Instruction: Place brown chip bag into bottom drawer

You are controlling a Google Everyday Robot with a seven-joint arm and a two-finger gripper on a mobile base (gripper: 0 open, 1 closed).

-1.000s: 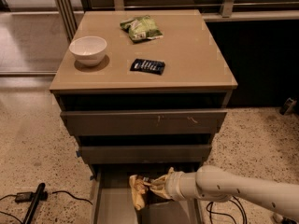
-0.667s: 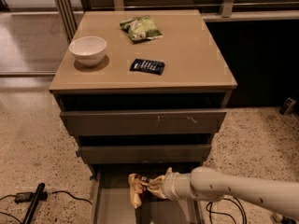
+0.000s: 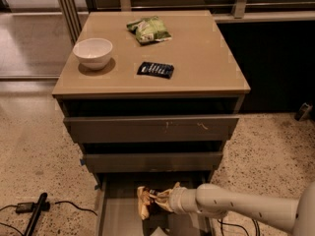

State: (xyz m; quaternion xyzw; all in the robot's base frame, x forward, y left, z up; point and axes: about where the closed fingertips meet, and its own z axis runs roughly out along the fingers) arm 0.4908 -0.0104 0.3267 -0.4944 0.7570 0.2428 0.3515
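Note:
Next, my gripper needs to lower the brown chip bag, now hanging well above the inside of the bottom drawer [image 3: 155,205], and release it in there, near the middle.
The brown chip bag [image 3: 146,201], crinkled with pale yellow ends, hangs well above the floor of the bottom drawer [image 3: 118,216], which is pulled out at the foot of the cabinet. My gripper [image 3: 165,200] reaches in from the right on a pale arm and is shut on the bag's right side. The bag hides most of the fingers.
On the cabinet top sit a white bowl [image 3: 92,53], a green bag [image 3: 149,29] and a small dark blue packet [image 3: 155,70]. Two upper drawers [image 3: 152,128] stand slightly ajar above the arm. A black device with a cable [image 3: 34,216] lies on the floor at left.
The arm has edged slightly left with the bag still held over the drawer. Nothing on the cabinet top has moved.

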